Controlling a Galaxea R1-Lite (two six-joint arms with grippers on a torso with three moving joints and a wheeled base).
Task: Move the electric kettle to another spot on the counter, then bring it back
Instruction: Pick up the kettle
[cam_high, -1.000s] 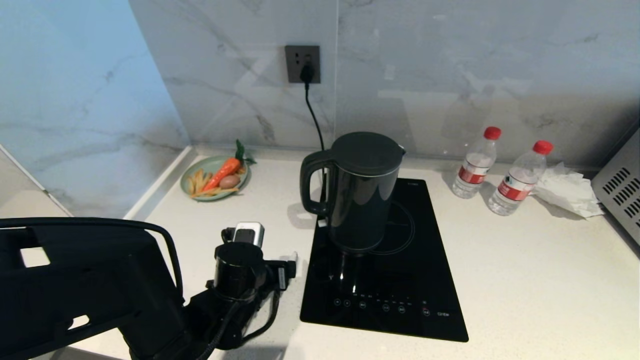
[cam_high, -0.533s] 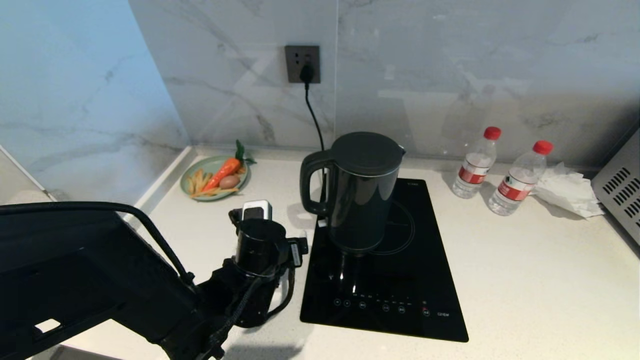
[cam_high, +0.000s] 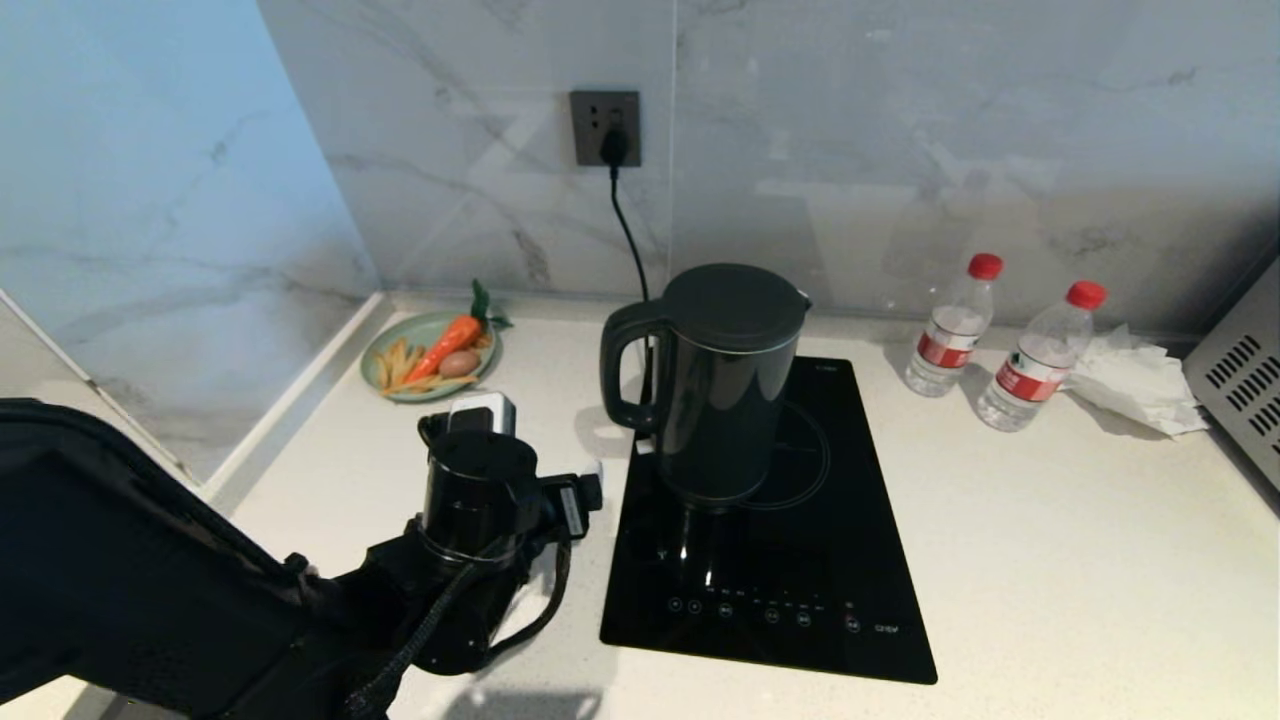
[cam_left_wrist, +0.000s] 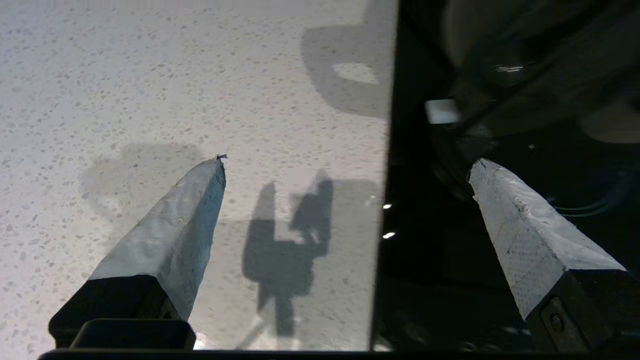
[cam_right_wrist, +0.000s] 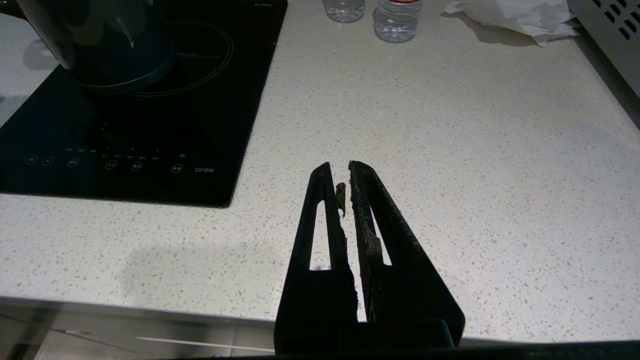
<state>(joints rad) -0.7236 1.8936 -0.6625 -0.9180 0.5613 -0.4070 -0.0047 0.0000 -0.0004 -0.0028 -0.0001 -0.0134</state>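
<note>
I should grip the upright part of the handle (cam_high: 611, 370) of the electric kettle with my left gripper, below the handle's top bend.
The electric kettle (cam_high: 720, 385), a tall glossy black jug, stands on the back left part of the black cooktop (cam_high: 800, 580), its loop handle toward the left. The right wrist view catches its lower body (cam_right_wrist: 100, 45). My left arm's wrist (cam_high: 478, 480) hangs over the white counter (cam_high: 1050, 520), left of and nearer than the kettle handle. My left gripper (cam_left_wrist: 346, 160) points forward and tilts down, open wide, nothing between its fingers; it straddles the cooktop's left edge. My right gripper (cam_right_wrist: 340, 165) is shut and empty above the counter's front edge.
A green plate (cam_high: 432, 355) of toy food sits at the back left corner. Two water bottles (cam_high: 950, 325) (cam_high: 1040, 355), crumpled tissue (cam_high: 1135, 380) and a grey vented appliance (cam_high: 1245, 390) are at the back right. A cord runs from the wall socket (cam_high: 605, 128) down behind the kettle.
My left wrist mainly rose a little, with only a slight move sideways over the counter. The kettle has not moved.
</note>
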